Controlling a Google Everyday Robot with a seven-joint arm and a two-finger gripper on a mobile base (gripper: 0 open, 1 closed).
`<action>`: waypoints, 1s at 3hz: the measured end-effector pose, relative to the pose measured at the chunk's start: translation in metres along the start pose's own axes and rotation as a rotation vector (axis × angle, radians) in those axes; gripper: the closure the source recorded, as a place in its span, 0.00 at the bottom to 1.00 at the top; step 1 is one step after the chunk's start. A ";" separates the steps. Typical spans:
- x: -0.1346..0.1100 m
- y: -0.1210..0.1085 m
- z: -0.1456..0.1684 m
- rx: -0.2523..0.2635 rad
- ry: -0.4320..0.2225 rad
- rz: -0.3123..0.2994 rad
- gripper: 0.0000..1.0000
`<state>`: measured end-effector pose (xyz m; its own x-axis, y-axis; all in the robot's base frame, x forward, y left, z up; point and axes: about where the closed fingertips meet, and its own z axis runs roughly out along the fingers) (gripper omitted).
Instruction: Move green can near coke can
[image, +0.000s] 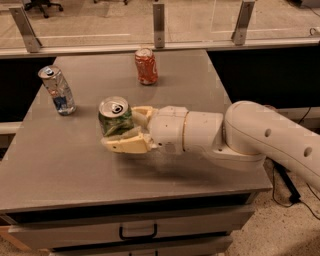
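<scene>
Next, I let go of the green can with my gripper on the grey table, right up against the near side of the coke can (155, 91).
The green can (115, 118), with a mottled green and pale-yellow label and a silver top with pull tab, is held upright in my gripper (127, 129) above the middle of the grey table (75, 165). The cream fingers (125, 145) close on its sides from the right. The coke can (146, 66), red-orange and slightly dented, stands upright at the far middle of the table, well beyond the green can. My white arm reaches in from the right.
A slim silver-and-blue can (57, 90) stands at the table's far left. A glass rail with metal posts (159, 25) runs behind the table. Drawers with a black handle (137, 232) sit below the front edge.
</scene>
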<state>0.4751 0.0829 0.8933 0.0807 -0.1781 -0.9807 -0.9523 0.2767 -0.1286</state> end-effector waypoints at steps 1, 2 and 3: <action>0.000 0.000 0.000 0.000 0.000 0.000 1.00; -0.001 -0.014 -0.006 0.029 0.023 -0.004 1.00; -0.001 -0.038 -0.011 0.063 0.030 0.000 1.00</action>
<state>0.5085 0.0622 0.9006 0.0707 -0.2064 -0.9759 -0.9318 0.3356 -0.1384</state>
